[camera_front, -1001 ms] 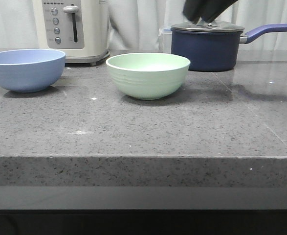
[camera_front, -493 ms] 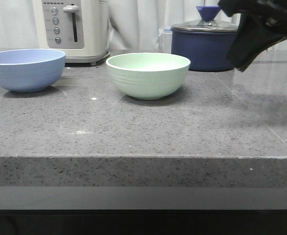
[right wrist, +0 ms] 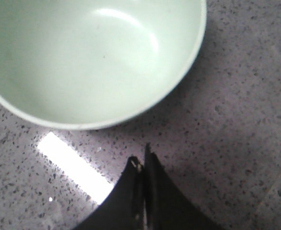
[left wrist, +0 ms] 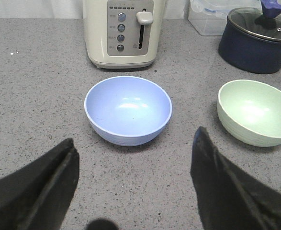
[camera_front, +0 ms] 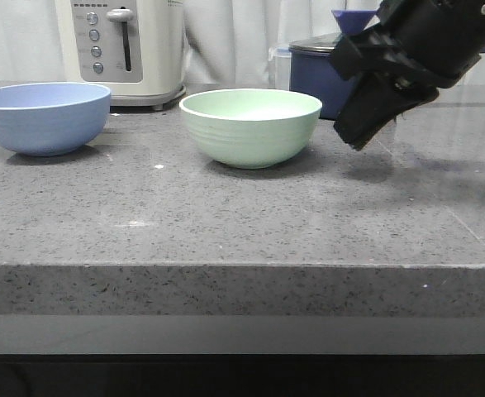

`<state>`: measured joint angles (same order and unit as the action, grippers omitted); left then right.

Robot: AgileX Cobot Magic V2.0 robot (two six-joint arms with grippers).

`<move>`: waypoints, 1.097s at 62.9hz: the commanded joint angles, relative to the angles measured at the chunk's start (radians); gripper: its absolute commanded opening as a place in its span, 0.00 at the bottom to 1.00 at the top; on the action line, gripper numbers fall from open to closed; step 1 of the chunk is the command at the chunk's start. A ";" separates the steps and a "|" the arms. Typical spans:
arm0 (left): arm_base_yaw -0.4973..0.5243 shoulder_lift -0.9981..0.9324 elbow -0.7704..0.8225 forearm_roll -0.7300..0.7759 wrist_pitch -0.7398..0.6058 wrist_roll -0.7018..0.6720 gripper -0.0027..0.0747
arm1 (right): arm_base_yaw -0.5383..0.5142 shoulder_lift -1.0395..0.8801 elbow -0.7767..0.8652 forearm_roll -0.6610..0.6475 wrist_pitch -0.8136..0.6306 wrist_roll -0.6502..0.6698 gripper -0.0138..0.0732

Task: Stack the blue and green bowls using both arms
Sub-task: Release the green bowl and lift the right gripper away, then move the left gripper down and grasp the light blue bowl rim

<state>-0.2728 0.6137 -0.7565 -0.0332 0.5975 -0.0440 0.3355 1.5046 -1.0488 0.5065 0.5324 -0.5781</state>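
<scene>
The robot's left gripper should next move to the blue bowl and close on its rim at the side (left wrist: 86, 106) farthest from the green bowl.
The blue bowl (camera_front: 42, 117) sits empty at the counter's left, and the green bowl (camera_front: 250, 126) stands empty near the middle. In the left wrist view the blue bowl (left wrist: 128, 115) lies ahead of my open left gripper (left wrist: 133, 153), which holds nothing, and the green bowl (left wrist: 255, 111) is off to one side. The left arm is out of the front view. My right gripper (camera_front: 356, 139) hangs just right of the green bowl, above the counter. In the right wrist view its fingers (right wrist: 141, 160) are pressed together, empty, close to the green bowl's (right wrist: 90, 57) rim.
A cream toaster (camera_front: 122, 50) stands behind the blue bowl. A dark navy lidded saucepan (camera_front: 325, 70) sits behind the green bowl, partly hidden by my right arm. A clear plastic box (left wrist: 206, 18) is beside the saucepan. The counter's front edge (camera_front: 242, 266) runs across the front view.
My right arm has swung from above the saucepan lid to the right, then down and leftward toward the green bowl. Both bowls stay in place.
</scene>
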 commanded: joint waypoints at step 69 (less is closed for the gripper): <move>-0.008 0.008 -0.030 -0.007 -0.071 -0.003 0.67 | -0.001 0.006 -0.027 0.038 -0.131 -0.031 0.09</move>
<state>-0.2728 0.6137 -0.7565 -0.0332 0.5975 -0.0440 0.3355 1.5442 -1.0488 0.5230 0.4519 -0.5952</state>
